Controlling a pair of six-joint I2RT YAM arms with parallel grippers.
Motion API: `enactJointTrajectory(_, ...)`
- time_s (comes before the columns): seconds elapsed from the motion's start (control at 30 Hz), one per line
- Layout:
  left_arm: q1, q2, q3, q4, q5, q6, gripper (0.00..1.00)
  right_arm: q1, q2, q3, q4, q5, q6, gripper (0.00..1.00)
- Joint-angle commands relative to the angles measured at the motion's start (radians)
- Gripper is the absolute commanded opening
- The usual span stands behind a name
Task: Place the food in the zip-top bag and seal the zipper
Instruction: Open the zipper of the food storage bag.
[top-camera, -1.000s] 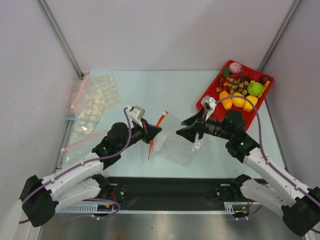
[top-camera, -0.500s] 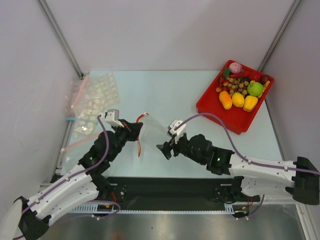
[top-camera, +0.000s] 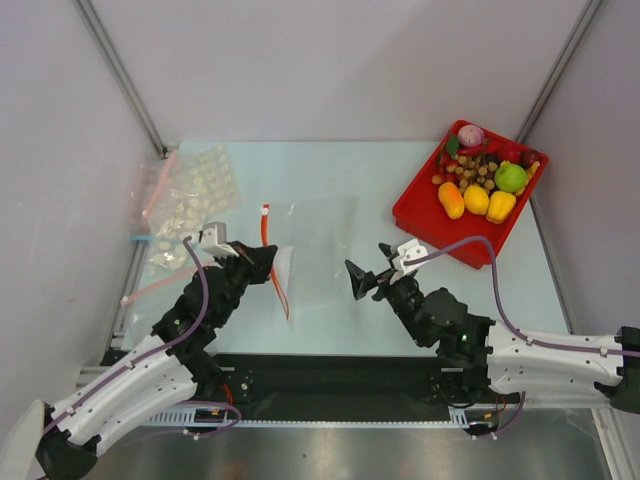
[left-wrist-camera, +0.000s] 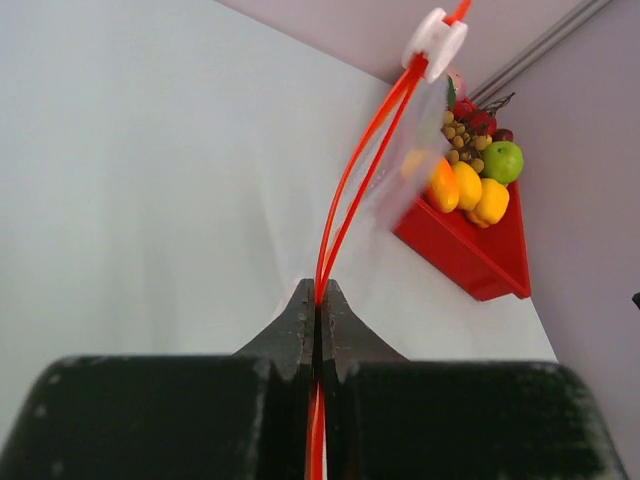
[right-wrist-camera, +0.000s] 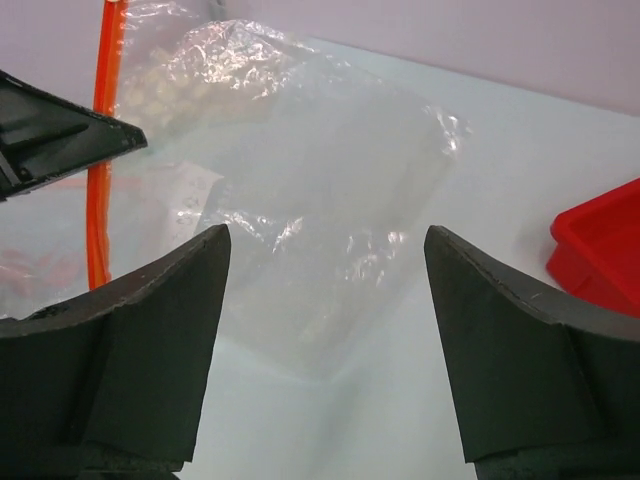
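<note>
The robot's right gripper should close on the near part (top-camera: 279, 288) (right-wrist-camera: 97, 235) of the zip-top bag's red-orange zipper, between the left gripper and the zipper's near end.
The clear zip-top bag (top-camera: 318, 240) is held up above the table by my left gripper, its red-orange zipper (top-camera: 270, 250) along the left edge. My left gripper (top-camera: 268, 262) is shut on the zipper (left-wrist-camera: 345, 200) partway along the strip; a white slider (left-wrist-camera: 434, 38) sits at the far end. My right gripper (top-camera: 357, 280) is open just right of the bag (right-wrist-camera: 320, 170), nothing between its fingers. In the right wrist view my right gripper (right-wrist-camera: 325, 240) faces the bag, with the zipper (right-wrist-camera: 100, 150) beyond. The food (top-camera: 480, 180) is piled in the red tray (top-camera: 440, 225) at the back right.
Clear dotted bags (top-camera: 188, 200) with pink and blue strips lie at the back left. The tray's corner (right-wrist-camera: 600, 250) is close on the right gripper's right. Metal frame posts rise at both back corners.
The left gripper pulled the zipper leftward and the bag now hangs flatter. The right gripper moved to the front left, then opened wider and moved back to the right.
</note>
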Motion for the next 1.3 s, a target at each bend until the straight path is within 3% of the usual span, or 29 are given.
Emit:
enactJointTrajectory(0.0,-0.004,-0.028,-0.002,0.001,-0.042,-0.023,0.0,0.053,-0.012,0.013,0.072,0.117,-0.08,0.82)
enactJointTrajectory(0.13,-0.004,-0.057,-0.007,-0.004,-0.047,-0.023,0.01,0.05,-0.063,-0.009,0.052,0.001,-0.057,0.77)
enactJointTrajectory(0.27,-0.004,-0.056,-0.017,0.03,-0.008,-0.02,0.01,0.052,0.096,0.068,-0.014,-0.176,-0.032,0.74)
enactJointTrajectory(0.37,-0.005,-0.05,-0.019,0.041,0.01,-0.019,0.01,0.055,0.237,0.123,-0.034,-0.228,-0.015,0.66)
enactJointTrajectory(0.57,-0.005,-0.03,-0.034,0.068,0.033,-0.036,0.01,0.058,0.368,0.145,0.027,-0.337,-0.005,0.59)
enactJointTrajectory(0.97,-0.005,0.001,-0.06,0.129,0.056,-0.069,0.01,0.06,0.453,0.158,0.075,-0.441,0.017,0.56)
enactJointTrajectory(1.27,-0.008,-0.031,-0.105,0.185,0.061,-0.082,0.01,0.063,0.517,0.163,0.146,-0.379,0.044,0.5)
